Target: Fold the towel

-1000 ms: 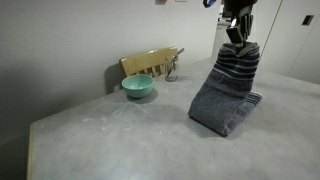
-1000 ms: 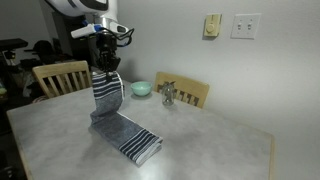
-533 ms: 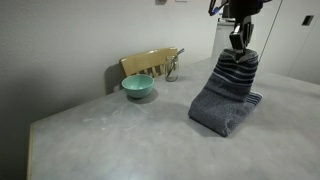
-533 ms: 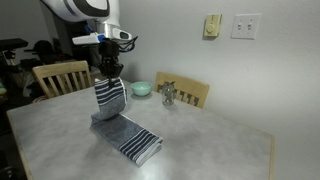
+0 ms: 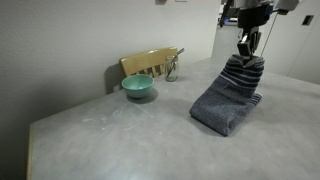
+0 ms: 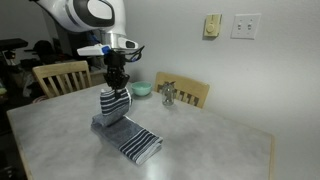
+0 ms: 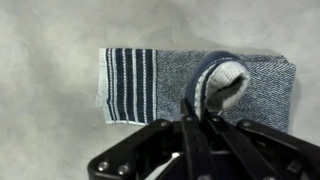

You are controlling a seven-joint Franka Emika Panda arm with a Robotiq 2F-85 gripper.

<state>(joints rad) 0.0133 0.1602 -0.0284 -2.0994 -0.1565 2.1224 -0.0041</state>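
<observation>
The robot's gripper needs to release the raised end of the towel, now held up over the lower layer, on the lower layer (image 5: 241, 89) (image 7: 160, 85) next to the flat striped end.
The grey-blue towel (image 5: 226, 100) with navy and white striped ends lies partly folded on the grey table (image 5: 120, 135). My gripper (image 5: 245, 52) is shut on one striped end and holds it up over the lower layer. In an exterior view the towel (image 6: 128, 135) has its other striped end flat on the table, with my gripper (image 6: 116, 88) above the raised part. The wrist view shows the towel (image 7: 200, 85) below my shut fingers (image 7: 197, 112), which pinch a loop of cloth.
A teal bowl (image 5: 138, 86) stands at the far table edge, also seen in an exterior view (image 6: 141, 89). Wooden chairs (image 5: 152, 63) (image 6: 62, 75) stand by the table. A small glass jar holding a metal utensil (image 6: 168, 95) stands near the bowl.
My gripper has moved down and across with the towel end, so the raised part of the towel is lower and bunched over the lower layer.
</observation>
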